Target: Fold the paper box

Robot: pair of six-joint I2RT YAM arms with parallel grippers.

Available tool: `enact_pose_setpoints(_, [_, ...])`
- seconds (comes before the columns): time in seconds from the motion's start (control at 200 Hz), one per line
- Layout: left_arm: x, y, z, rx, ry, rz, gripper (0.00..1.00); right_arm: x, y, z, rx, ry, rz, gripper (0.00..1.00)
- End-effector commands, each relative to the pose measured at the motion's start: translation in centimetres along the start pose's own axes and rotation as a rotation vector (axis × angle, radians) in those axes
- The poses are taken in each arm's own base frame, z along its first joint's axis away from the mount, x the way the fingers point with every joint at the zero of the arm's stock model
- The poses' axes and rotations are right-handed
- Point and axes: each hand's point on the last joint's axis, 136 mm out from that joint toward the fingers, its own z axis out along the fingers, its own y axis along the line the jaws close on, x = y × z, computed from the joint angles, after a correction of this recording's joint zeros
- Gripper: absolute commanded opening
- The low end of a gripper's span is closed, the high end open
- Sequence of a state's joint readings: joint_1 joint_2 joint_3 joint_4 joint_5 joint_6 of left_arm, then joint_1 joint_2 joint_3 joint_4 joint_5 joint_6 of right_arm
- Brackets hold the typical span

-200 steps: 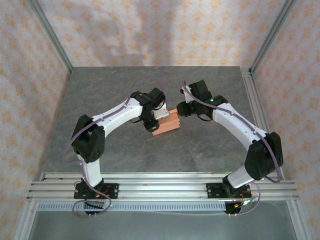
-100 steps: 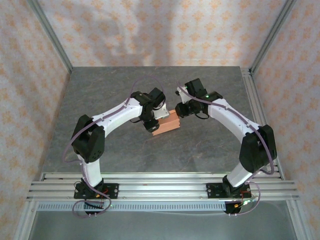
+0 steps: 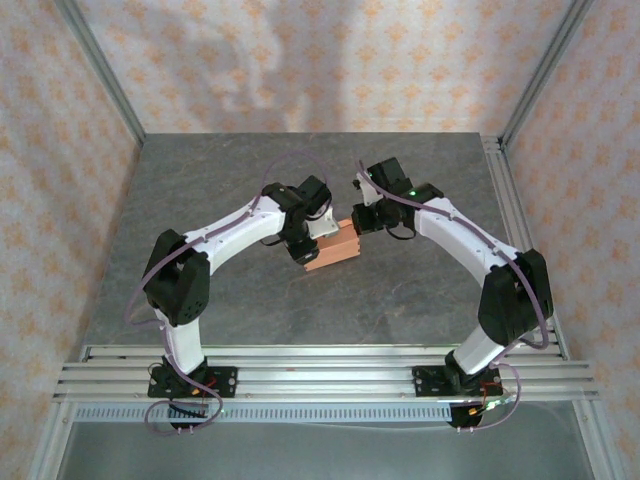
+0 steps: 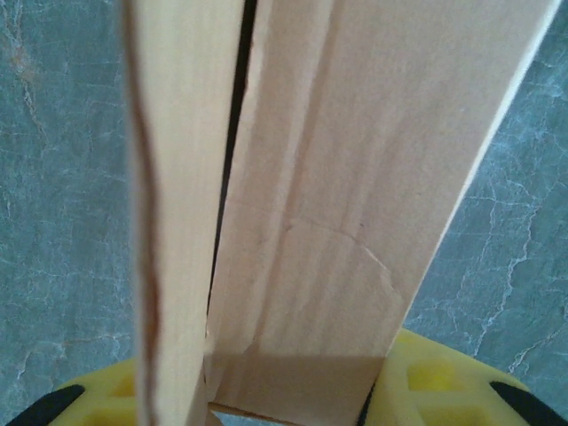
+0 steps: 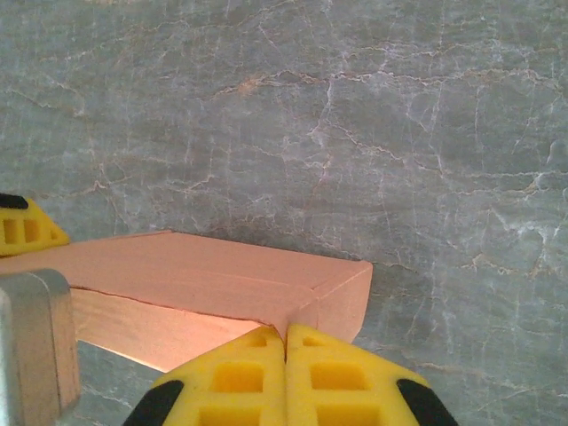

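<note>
The left gripper straddles the end of the box, where a dark slit shows beside the raised panel, so it should open, come around and close on that panel's end corner [image 4: 177, 399].
The paper box [image 3: 335, 245] is a small salmon-orange card box at mid-table, between the two arms. My left gripper [image 3: 306, 242] is shut on its left end. In the left wrist view the box [image 4: 355, 177] stands between that gripper's [image 4: 266, 386] yellow fingers [image 4: 430, 377], with a dark slit between two card panels. My right gripper [image 3: 360, 222] is at the box's right end. In the right wrist view its jaws [image 5: 286, 333] are shut pad against pad, tips at the near corner of the box [image 5: 204, 271]. A yellow left fingertip [image 5: 22, 226] shows beyond the box.
The grey marbled table [image 3: 250, 300] lies open all round the box. Aluminium frame rails [image 3: 320, 365] run along the near edge and another [image 3: 505, 200] along the right side. Patterned walls close in the back and sides.
My right gripper has closed fully and shifted slightly left, up to the box's right end. The left gripper and the box have stayed put.
</note>
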State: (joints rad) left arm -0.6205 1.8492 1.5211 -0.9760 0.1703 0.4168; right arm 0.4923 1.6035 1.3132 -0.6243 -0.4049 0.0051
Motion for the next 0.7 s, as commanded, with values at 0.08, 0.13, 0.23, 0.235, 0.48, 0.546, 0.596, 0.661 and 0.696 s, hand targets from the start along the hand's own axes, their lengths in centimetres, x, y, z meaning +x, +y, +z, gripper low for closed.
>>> enact_pose_setpoints(0.08, [1.2,1.1,1.2,-0.075,0.102,0.02,0.39,-0.6,0.4,-1.6,0.005,-0.042,0.214,0.0])
enact_pose_setpoints(0.13, [1.3,1.2,1.3,-0.082,0.112,0.024,0.39,-0.7,0.4,-1.8,0.007,-0.045,0.221,0.0])
enact_pose_setpoints(0.23, [1.2,1.0,1.3,-0.074,0.105,0.023,0.39,-0.4,0.3,-1.6,0.009,-0.044,0.209,0.0])
enact_pose_setpoints(0.235, [1.1,1.0,1.3,-0.072,0.103,0.023,0.39,-0.4,0.3,-1.6,0.009,-0.044,0.205,0.0])
enact_pose_setpoints(0.48, [0.6,0.1,0.9,-0.026,0.058,0.02,0.39,1.3,-1.0,0.1,0.039,-0.058,0.129,0.0])
enact_pose_setpoints(0.546, [0.5,0.0,0.8,-0.023,0.049,0.02,0.42,1.3,-1.3,0.1,0.047,-0.073,0.117,0.0])
enact_pose_setpoints(0.596, [0.4,0.0,0.6,-0.024,0.041,0.017,0.45,1.4,-1.4,0.2,0.054,-0.073,0.119,0.0])
enact_pose_setpoints(0.661, [0.2,0.1,0.5,-0.027,0.032,0.008,0.49,1.3,-1.5,0.3,0.059,-0.074,0.118,0.0])
enact_pose_setpoints(0.696, [0.1,0.1,0.4,-0.026,0.027,0.005,0.54,1.3,-1.6,0.3,0.063,-0.075,0.117,0.0])
